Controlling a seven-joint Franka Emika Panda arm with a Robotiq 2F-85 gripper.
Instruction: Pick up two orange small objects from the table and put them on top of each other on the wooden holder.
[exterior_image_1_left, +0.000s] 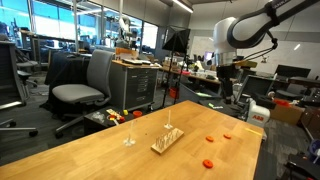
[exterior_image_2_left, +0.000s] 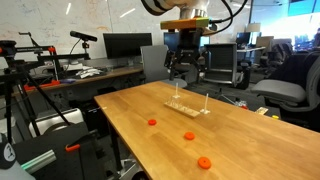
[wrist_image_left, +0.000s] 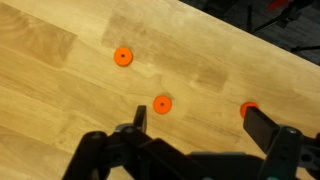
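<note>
My gripper needs to close on the middle orange small object's sides (exterior_image_1_left: 210, 137) (wrist_image_left: 162, 104), taking the one that lies between the other orange small object and the red one, toward the wooden holder.
Two orange small objects and a red one lie on the light wood table (wrist_image_left: 60, 110): one (wrist_image_left: 123, 57) orange object farther off, the other just ahead of my left finger (wrist_image_left: 140, 118), and the red one (wrist_image_left: 248, 108) partly hidden by my right finger. In an exterior view they are spread over the near half of the table (exterior_image_2_left: 152, 123) (exterior_image_2_left: 189, 136) (exterior_image_2_left: 204, 162). The wooden holder (exterior_image_2_left: 185, 108) (exterior_image_1_left: 167, 141) lies near the table's middle and is out of the wrist view. My gripper (wrist_image_left: 202, 122) (exterior_image_2_left: 187, 75) hangs open and empty, high above the table.
Two slim pale rods (exterior_image_1_left: 128, 136) (exterior_image_1_left: 168, 122) stand near the holder. An office chair (exterior_image_1_left: 82, 80) and a cluttered cart (exterior_image_1_left: 135, 80) stand beyond one table edge. Desks with monitors (exterior_image_2_left: 125, 45) stand behind the table.
</note>
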